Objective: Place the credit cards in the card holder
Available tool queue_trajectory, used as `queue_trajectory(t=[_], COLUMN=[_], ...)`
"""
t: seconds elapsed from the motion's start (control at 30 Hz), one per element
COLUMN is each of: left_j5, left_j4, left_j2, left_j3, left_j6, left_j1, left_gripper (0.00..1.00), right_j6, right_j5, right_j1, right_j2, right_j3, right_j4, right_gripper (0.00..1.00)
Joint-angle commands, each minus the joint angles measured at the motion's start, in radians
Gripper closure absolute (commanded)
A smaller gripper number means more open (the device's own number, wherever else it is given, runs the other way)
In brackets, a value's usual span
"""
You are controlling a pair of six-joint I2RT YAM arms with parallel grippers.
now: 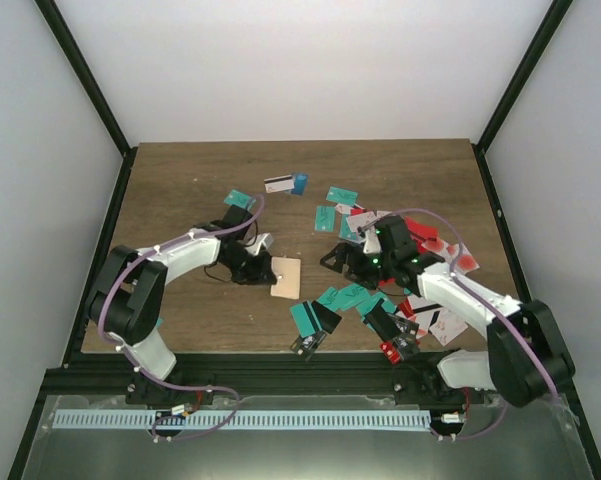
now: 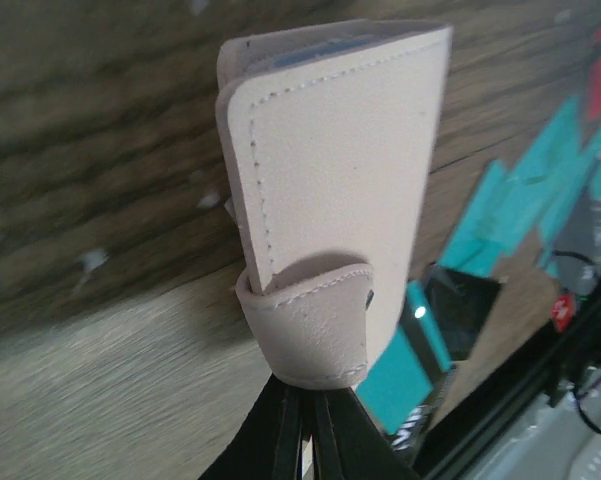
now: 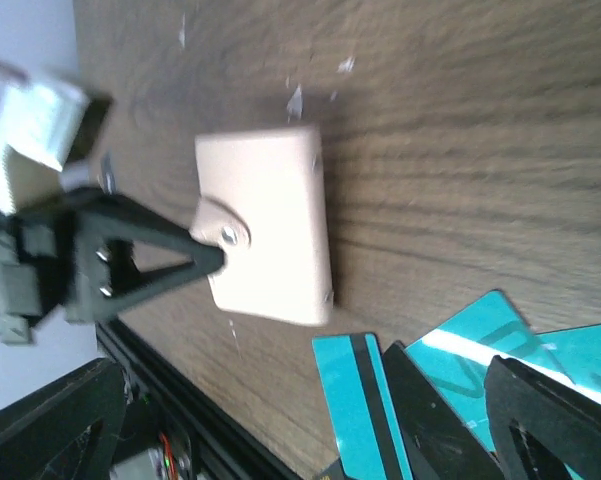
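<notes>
Next, I close my right gripper on the tan card holder's long edge [image 1: 298, 282] [image 3: 324, 252], across from the snap tab that my left gripper is holding.
The tan card holder [image 1: 285, 278] is above the table's middle, left of the cards. My left gripper [image 1: 267, 271] is shut on its snap tab [image 2: 305, 330], with the holder [image 2: 340, 170] standing out ahead of the fingers. The right wrist view shows the holder [image 3: 270, 220] held up above the wood, with the left fingers [image 3: 160, 262] pinching the tab. My right gripper [image 1: 338, 262] is open and empty, hovering over teal cards [image 3: 460, 345] just right of the holder. Several credit cards are scattered: teal ones [image 1: 345, 297], a striped teal one [image 3: 352, 400], and red and white ones [image 1: 430, 240].
More cards lie at the back: a teal one [image 1: 238, 198], a white striped one [image 1: 277, 184] and teal ones [image 1: 341, 194]. Black and red cards [image 1: 395, 345] sit near the front edge. Black frame rails [image 1: 280, 372] border the table's front.
</notes>
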Motion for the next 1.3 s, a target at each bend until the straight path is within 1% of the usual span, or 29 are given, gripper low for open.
queue_trajectory(t=[0.0,0.1,0.2,0.3,0.5,0.63,0.7,0.8,0.93,1.07,1.13,1.27], left_j5=[0.116,0.165,0.206,0.240,0.292,0.349,0.377,0.410,0.447,0.465,0.473,0.481], left_j4=[0.039,0.042,0.048,0.062,0.084,0.123,0.154,0.204,0.252,0.290,0.301,0.316], left_j2=[-0.036,-0.043,-0.048,-0.063,-0.100,-0.129,-0.143,-0.159,-0.176,-0.191,-0.193,-0.196], left_j3=[0.072,0.096,0.110,0.112,0.116,0.111,0.107,0.103,0.104,0.103,0.107,0.105], left_j6=[0.020,0.014,0.011,0.002,-0.009,-0.034,-0.052,-0.082,-0.121,-0.153,-0.164,-0.176], left_j1=[-0.008,-0.015,-0.028,-0.045,-0.061,-0.067,-0.069,-0.071,-0.070,-0.073,-0.072,-0.073], left_gripper=[0.96,0.96,0.96,0.96,0.96,0.96,0.96,0.96,0.96,0.96,0.96,0.96], right_j6=[-0.101,-0.107,-0.111,-0.118,-0.167,-0.207,-0.211,-0.185,-0.114,-0.056,-0.026,0.024], right_j5=[-0.097,-0.151,-0.206,-0.214,-0.143,-0.185,-0.231,-0.301,-0.389,-0.451,-0.472,-0.498], right_j1=[0.065,0.086,0.095,0.096,0.096,0.093,0.086,0.068,0.035,0.022,0.022,0.019], right_j2=[0.082,0.124,0.156,0.171,0.161,0.148,0.133,0.096,0.044,0.006,-0.010,-0.028], right_j3=[0.068,0.076,0.085,0.095,0.113,0.105,0.096,0.064,0.010,-0.020,-0.035,-0.055], right_j4=[0.039,0.078,0.108,0.115,0.060,0.048,0.067,0.126,0.241,0.325,0.373,0.451], right_gripper=[0.01,0.07,0.10,0.13,0.15,0.15,0.17,0.23,0.33,0.40,0.47,0.62])
